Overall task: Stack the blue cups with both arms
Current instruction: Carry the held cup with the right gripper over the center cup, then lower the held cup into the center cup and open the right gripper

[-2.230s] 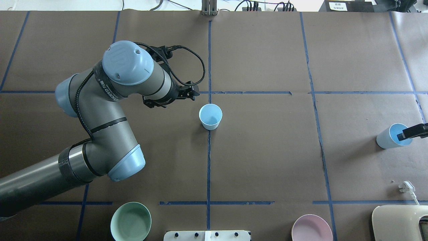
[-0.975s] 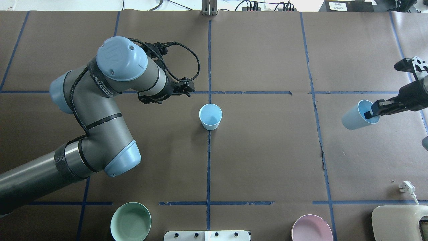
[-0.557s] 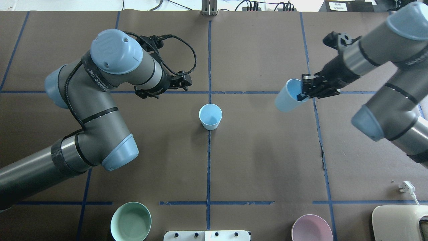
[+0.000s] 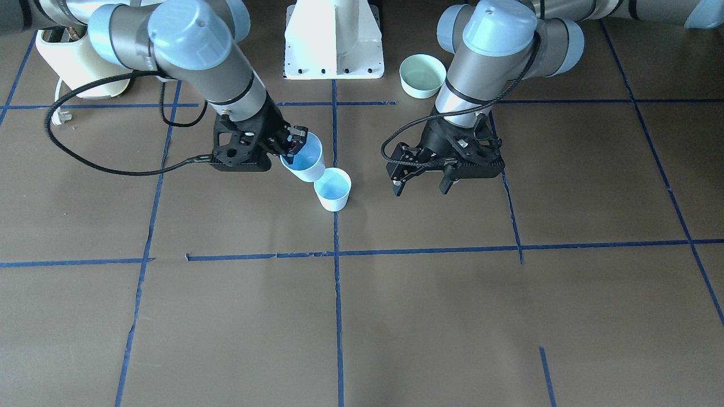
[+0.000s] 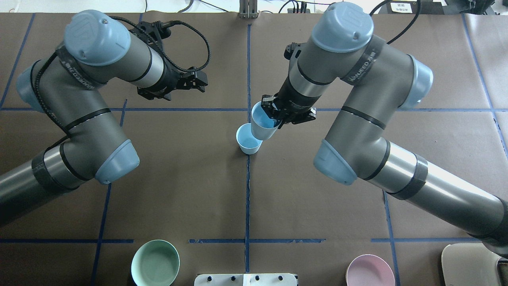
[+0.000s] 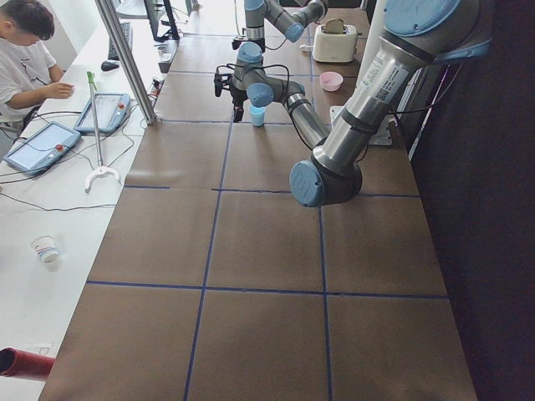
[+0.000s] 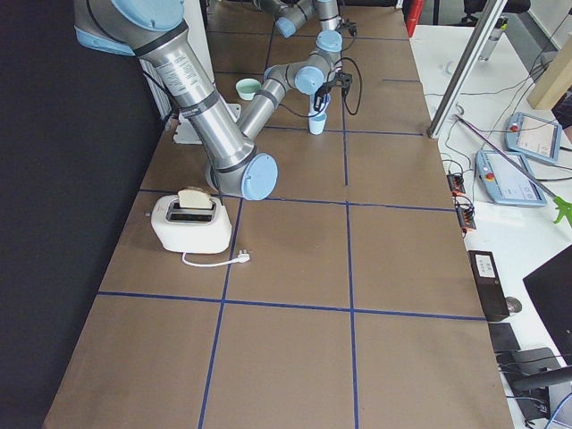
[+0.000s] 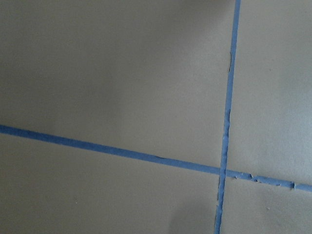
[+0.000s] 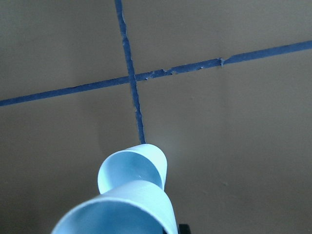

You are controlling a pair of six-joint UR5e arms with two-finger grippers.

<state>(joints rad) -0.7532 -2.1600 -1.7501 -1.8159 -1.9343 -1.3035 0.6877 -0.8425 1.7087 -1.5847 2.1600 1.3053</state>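
Observation:
I need to use my right gripper to set the second blue cup, now held tilted in the air, down inside the blue cup standing on the centre line [image 4: 332,185] [image 9: 131,170].
One blue cup [image 5: 247,143] stands upright on the table's centre line; it also shows in the front view [image 4: 332,191] and the right wrist view [image 9: 131,168]. My right gripper [image 5: 273,115] is shut on the rim of the second blue cup [image 5: 262,126], one finger inside. It holds that cup tilted, in the air, overlapping the standing cup's far rim [image 4: 304,161]. The held cup fills the bottom of the right wrist view [image 9: 122,214]. My left gripper [image 5: 199,81] is open and empty, left of the cups [image 4: 421,186].
A mint-green bowl [image 5: 155,263] and a pink bowl [image 5: 370,271] sit at the near edge beside the white pedestal base [image 4: 334,39]. A cream toaster [image 7: 188,219] stands at the near right corner. The left wrist view shows only brown table and blue tape.
My right arm has swung in from the table's right edge with its blue cup to the standing cup at the centre. My left arm has drawn back, away from the standing cup.

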